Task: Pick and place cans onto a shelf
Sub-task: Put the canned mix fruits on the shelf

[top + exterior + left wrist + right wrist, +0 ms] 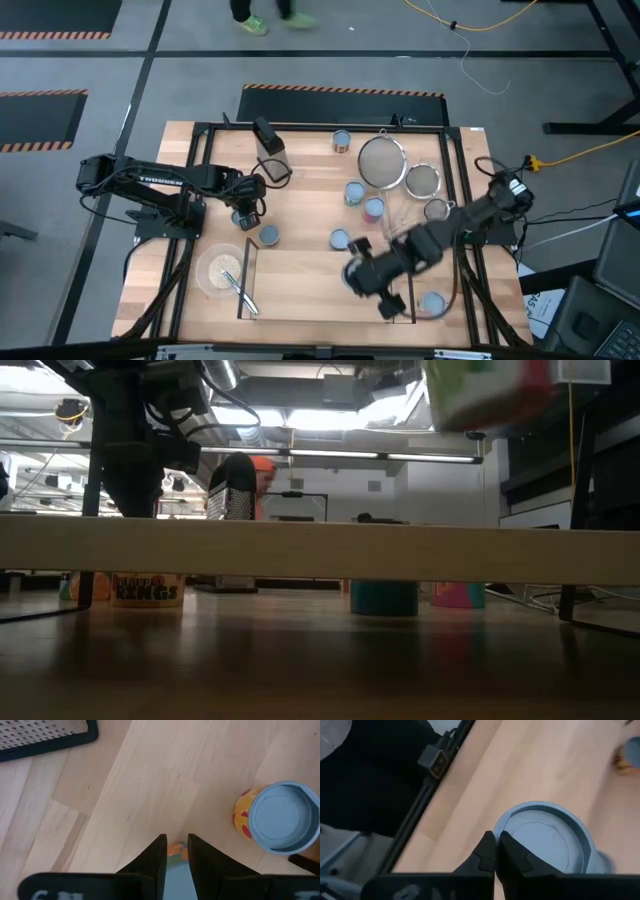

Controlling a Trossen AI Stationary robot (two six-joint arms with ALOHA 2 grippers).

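Note:
Next, I let go of the can, now held above the light-wood shelf, with my right gripper on the light-wood shelf's near side (372, 298), toward the end of the shelf away from the bowl.
My right gripper (358, 275) is shut on a can (545, 840) with a pale blue-grey top. It holds the can over the near middle of the table, above the light-wood shelf (320, 550). In the low view this can (480, 390) shows high up, blurred, with a green and red label. My left gripper (246, 212) waits at the table's left with its fingers a little apart (175, 851), over an orange-labelled can of which only a sliver shows. Beside it another can (280, 817) stands on the table. More cans (354, 192) stand mid-table. My right gripper pinches the can's top rim (502, 827) between its two fingers, at the edge of the round top. The fingers slant down onto it from above. The can hangs below them, lifted clear of table and shelf.
Wire strainers (380, 160) (422, 180) lie at the far right. A pale bowl (222, 270) with a utensil sits near left, and a dark grater (270, 140) far left. One can (432, 303) stands at the near right. The shelf's black upright (245, 280) stands beside the bowl.

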